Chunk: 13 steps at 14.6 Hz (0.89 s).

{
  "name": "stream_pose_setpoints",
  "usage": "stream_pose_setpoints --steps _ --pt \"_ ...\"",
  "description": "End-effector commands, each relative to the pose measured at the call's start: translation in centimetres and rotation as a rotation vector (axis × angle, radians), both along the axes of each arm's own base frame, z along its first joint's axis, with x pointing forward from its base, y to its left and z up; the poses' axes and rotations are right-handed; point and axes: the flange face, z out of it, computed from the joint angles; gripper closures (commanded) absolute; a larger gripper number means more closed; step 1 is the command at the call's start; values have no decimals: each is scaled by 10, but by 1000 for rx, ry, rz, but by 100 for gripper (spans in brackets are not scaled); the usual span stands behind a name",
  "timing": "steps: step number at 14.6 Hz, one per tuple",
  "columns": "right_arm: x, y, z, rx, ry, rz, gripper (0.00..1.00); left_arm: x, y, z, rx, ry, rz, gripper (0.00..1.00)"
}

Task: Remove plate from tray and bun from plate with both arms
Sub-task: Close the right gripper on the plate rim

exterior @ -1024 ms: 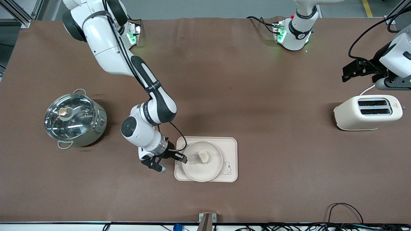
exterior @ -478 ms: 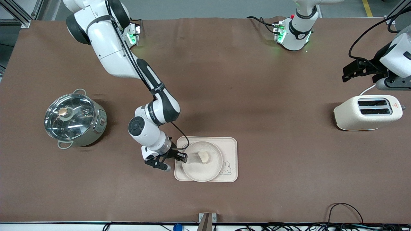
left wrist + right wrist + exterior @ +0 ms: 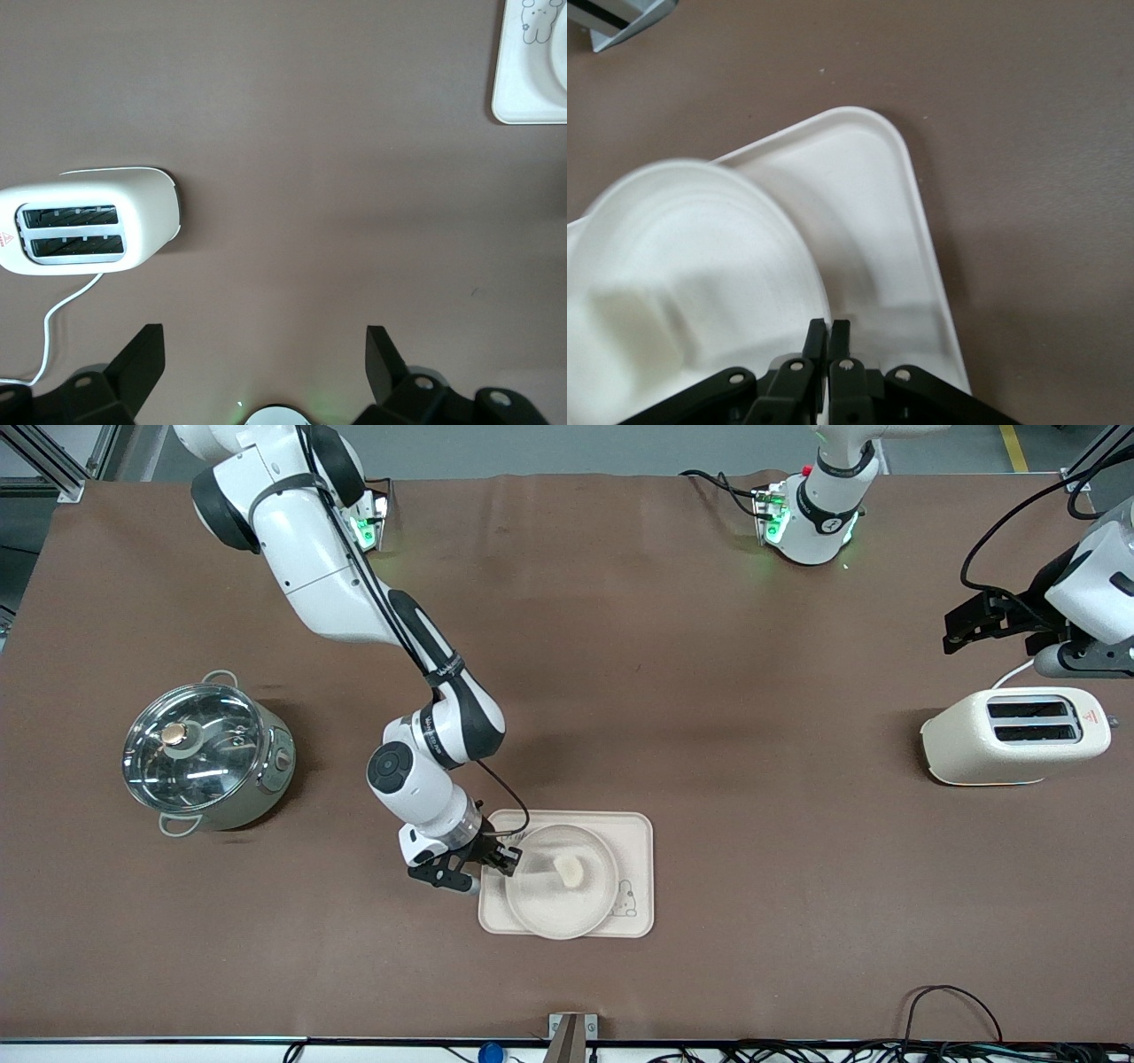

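I should set the plate down with my right gripper and let go of it on the bare table (image 3: 575, 748) beside the tray's long edge that faces the arm bases.
The round cream plate (image 3: 549, 911) lies on the cream rectangular tray (image 3: 634, 840) with the small pale bun (image 3: 568, 869) on it. My right gripper (image 3: 507, 859) is at the plate's edge toward the right arm's end of the table, shut on its rim. In the right wrist view my right gripper (image 3: 828, 332) pinches the rim of the blurred plate (image 3: 700, 239), the bun (image 3: 633, 332) shows as a pale lump, and the tray (image 3: 873, 204) lies under them. My left gripper (image 3: 967, 622) waits open in the air behind the toaster; it is open and empty in its own view (image 3: 263, 354).
A cream toaster (image 3: 1014, 735) stands toward the left arm's end of the table and shows in the left wrist view (image 3: 89, 221). A steel pot with a glass lid (image 3: 208, 757) stands toward the right arm's end. A tray corner (image 3: 532, 84) shows in the left wrist view.
My right arm's wrist has swung closer to the tray. The plate now looks blurred and shifted, and the tray has slid slightly nearer the front camera. The left arm has not moved.
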Motion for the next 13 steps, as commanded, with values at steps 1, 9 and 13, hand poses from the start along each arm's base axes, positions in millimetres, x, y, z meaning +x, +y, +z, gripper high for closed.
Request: stream_pose_setpoints --steps 1,9,13 --pt "0 0 -6 -26 -21 14 99 1 3 4 -7 3 -12 0" --pt "-2 0 39 -12 -41 23 100 5 3 -1 -10 12 -7 0" --pt "-68 7 58 -39 5 62 100 4 3 0 -14 11 -3 0"
